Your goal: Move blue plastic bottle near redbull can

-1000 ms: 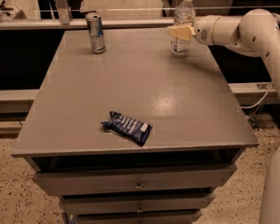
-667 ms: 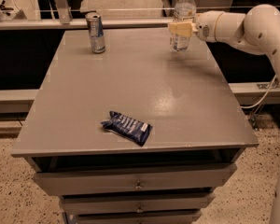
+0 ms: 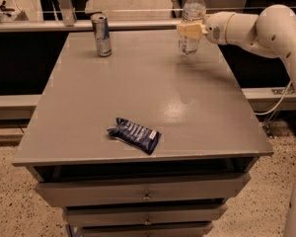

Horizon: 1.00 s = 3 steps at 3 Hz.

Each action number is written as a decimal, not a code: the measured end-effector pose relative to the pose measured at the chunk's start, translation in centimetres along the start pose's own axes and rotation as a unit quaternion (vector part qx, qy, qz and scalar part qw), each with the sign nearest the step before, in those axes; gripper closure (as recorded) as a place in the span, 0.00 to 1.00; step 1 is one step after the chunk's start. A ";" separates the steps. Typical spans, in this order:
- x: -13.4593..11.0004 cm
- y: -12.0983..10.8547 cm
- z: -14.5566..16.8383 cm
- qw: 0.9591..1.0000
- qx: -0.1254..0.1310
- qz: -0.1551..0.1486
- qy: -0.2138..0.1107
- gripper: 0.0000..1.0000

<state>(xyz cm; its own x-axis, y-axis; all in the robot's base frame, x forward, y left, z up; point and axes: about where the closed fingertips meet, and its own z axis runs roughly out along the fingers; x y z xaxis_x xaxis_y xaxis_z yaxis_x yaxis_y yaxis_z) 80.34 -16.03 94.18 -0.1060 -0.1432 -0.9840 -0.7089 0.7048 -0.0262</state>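
My gripper is going to set the plastic bottle down on the tabletop (image 3: 122, 57) next to the redbull can, on the side toward my arm.
The plastic bottle (image 3: 191, 19), clear with a white cap and label, is upright at the back right of the grey table (image 3: 153, 93). My gripper (image 3: 190, 30) reaches in from the right and is shut on the bottle's middle, its tan fingers (image 3: 187, 30) on the label. The bottle's base is at or just above the tabletop. The redbull can (image 3: 102, 35), silver and blue, stands upright at the back left of the table, well to the left of the bottle.
A flat dark-blue snack wrapper (image 3: 134, 134) lies near the table's front edge. The table has drawers (image 3: 147, 191) below. A rail (image 3: 89, 11) runs behind the table's back edge. My white arm (image 3: 266, 26) spans the right side.
The bottle and gripper have risen slightly and shifted a touch; the can and the wrapper have not moved.
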 end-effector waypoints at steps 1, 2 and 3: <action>0.0 2.5 1.7 1.000 -0.030 0.003 -0.003 1.00; -0.9 8.3 5.5 0.996 -0.091 -0.020 -0.012 1.00; -1.5 12.9 9.4 0.990 -0.131 -0.051 -0.021 1.00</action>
<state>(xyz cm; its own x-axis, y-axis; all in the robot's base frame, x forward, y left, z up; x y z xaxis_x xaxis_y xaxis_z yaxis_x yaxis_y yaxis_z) 77.94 -0.19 93.62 0.0009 -0.1713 -0.9852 -0.8711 0.4837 -0.0849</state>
